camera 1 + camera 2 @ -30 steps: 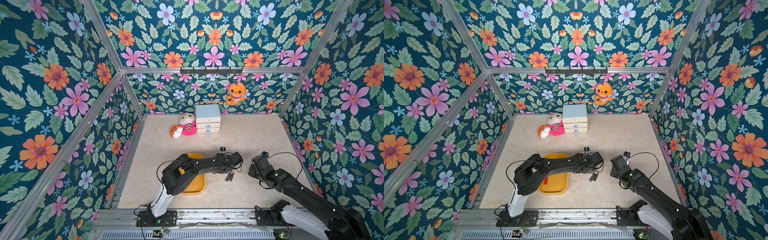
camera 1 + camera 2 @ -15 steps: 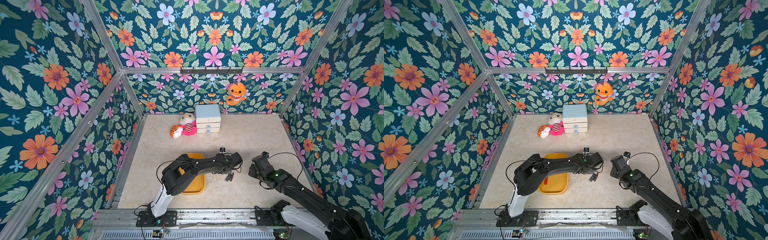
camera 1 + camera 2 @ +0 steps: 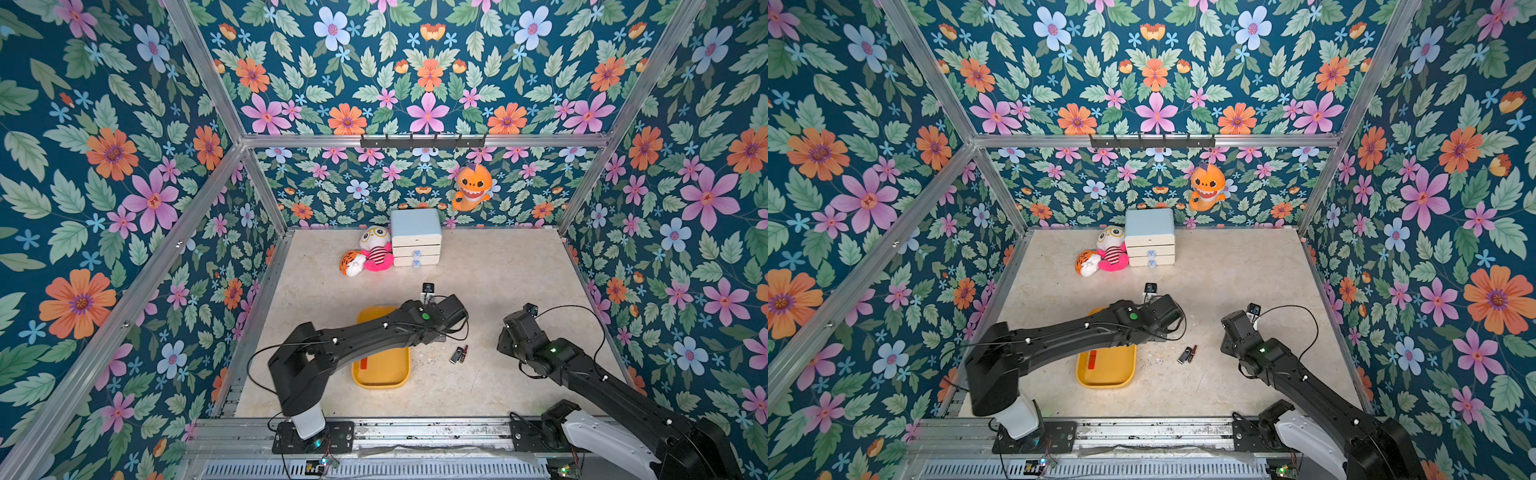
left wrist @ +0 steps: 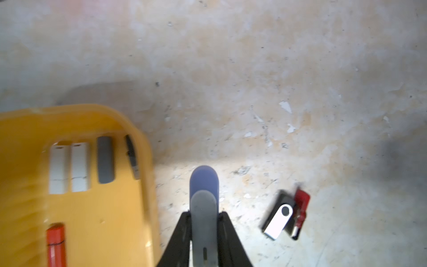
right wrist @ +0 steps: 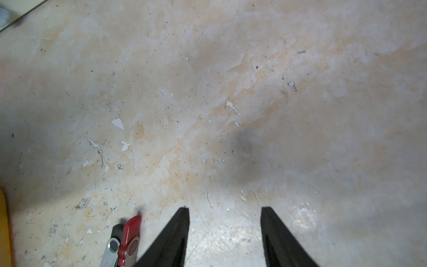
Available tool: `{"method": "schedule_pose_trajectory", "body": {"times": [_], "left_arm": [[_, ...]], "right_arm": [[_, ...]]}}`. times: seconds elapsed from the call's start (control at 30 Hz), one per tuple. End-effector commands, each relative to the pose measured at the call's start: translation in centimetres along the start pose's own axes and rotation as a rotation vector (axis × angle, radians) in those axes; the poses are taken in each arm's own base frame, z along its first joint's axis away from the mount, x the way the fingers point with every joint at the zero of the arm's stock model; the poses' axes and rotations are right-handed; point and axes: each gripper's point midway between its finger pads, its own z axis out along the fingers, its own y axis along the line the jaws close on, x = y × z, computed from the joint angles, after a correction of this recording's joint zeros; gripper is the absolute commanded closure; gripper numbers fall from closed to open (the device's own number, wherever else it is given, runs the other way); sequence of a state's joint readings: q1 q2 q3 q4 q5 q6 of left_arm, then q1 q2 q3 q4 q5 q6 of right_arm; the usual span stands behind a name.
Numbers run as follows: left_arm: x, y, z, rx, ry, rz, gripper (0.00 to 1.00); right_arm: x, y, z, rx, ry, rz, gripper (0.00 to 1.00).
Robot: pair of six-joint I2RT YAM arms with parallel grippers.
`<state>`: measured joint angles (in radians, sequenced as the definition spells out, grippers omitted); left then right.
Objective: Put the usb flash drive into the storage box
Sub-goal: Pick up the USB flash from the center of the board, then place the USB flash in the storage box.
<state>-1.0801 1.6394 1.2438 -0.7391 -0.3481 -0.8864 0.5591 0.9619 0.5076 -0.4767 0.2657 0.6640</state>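
Note:
The robot's left gripper will set the grey usb flash drive down in the yellow storage box point(image 3: 373, 362) point(image 4: 80, 241), next to the orange-red drive. The grey drive now hangs just beside the box's rim.
In the left wrist view my left gripper point(image 4: 204, 213) is shut on a grey usb flash drive point(image 4: 203, 222) with a blue end, and it hangs over the floor just beside the rim of the yellow storage box point(image 4: 111, 208). The storage box point(image 3: 386, 370) point(image 3: 1113, 370) holds several drives: two white, one grey, one black and one orange-red point(image 4: 55, 242). A black-and-silver swivel drive point(image 4: 278, 219) point(image 3: 455, 355) and a red drive point(image 4: 301, 203) point(image 5: 130, 235) lie together on the floor between the arms. My right gripper point(image 5: 225, 209) is open over bare floor beside them.
A white three-drawer cabinet point(image 3: 415, 237) with a pale blue top stands at the back, with plush toys point(image 3: 374, 249) beside it. An orange plush point(image 3: 473, 187) hangs on the back wall. Flowered walls enclose the beige floor point(image 3: 498, 270).
My left gripper's jaws have closed on the grey drive. My left arm has moved up and left, towards the storage box, my right arm stays where it was, and the two drives on the floor have not moved.

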Motion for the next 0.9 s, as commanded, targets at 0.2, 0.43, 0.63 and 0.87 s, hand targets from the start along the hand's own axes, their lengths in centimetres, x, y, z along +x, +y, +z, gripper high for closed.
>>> {"method": "schedule_pose_trajectory", "body": {"times": [0.2,0.43,0.63,0.87], "left_arm": [[6.7,11.9,1.1,-0.141,0.105,-0.094,0.87],[8.8,12.0,4.8,-0.111,0.162,-0.085,0.87],[10.0,12.4,6.3,-0.125,0.193,-0.078,0.85],[9.9,12.6,6.0,-0.127,0.189,-0.071,0.60]], "right_arm": [[-0.1,-0.1,0.0,0.005,-0.005,-0.004,0.45],[0.0,-0.1,0.1,0.012,0.002,-0.006,0.45],[0.0,-0.1,0.2,0.012,0.002,-0.005,0.44],[0.0,0.0,0.3,0.018,0.010,-0.009,0.44]]}}
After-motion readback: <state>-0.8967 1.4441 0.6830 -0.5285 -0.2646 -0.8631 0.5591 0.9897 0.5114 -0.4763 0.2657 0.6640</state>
